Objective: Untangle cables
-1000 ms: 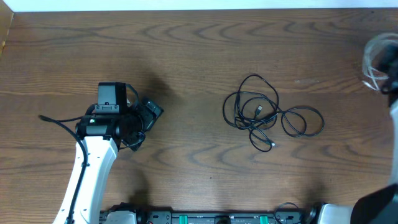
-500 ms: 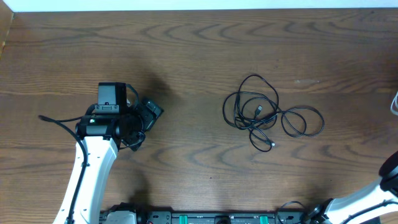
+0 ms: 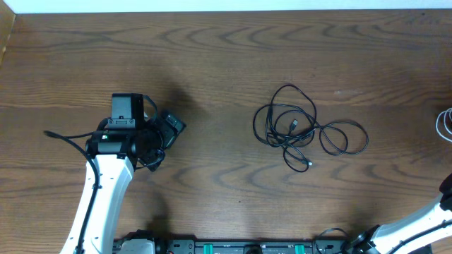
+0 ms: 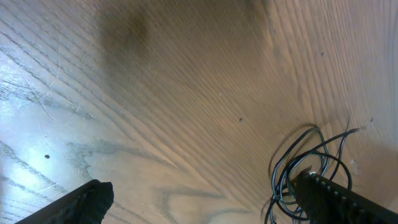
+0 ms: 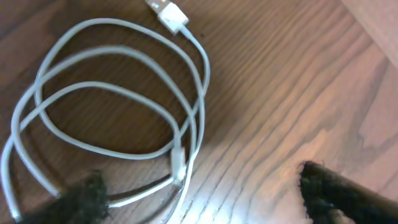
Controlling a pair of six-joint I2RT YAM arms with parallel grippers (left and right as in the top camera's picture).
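Note:
Next, I will close my right gripper on the black cables' tangled loops (image 3: 284, 87) in the middle of the table.
A tangle of thin black cables (image 3: 304, 134) lies in loops right of the table's middle. In the left wrist view the same black cables (image 4: 306, 167) show beside my right fingertip (image 4: 336, 199). My left gripper (image 3: 171, 128) rests open far left of them, with bare wood in its gap (image 4: 205, 202). A white cable (image 5: 118, 99) lies coiled on the wood with its plug (image 5: 168, 14) free. My right gripper (image 5: 205, 199) hangs open over it. One strand runs by the left finger (image 5: 81, 196). In the overhead view only a bit of the white cable (image 3: 445, 125) shows at the right edge.
The wooden table (image 3: 226, 56) runs to a pale strip along its far edge. The left arm (image 3: 106, 183) reaches in from the bottom left. Part of the right arm (image 3: 424, 226) shows at the bottom right corner.
My right gripper has opened and let the white cable go; the coil dropped from its raised spot at the right edge to lie on the wood. The left arm stayed still.

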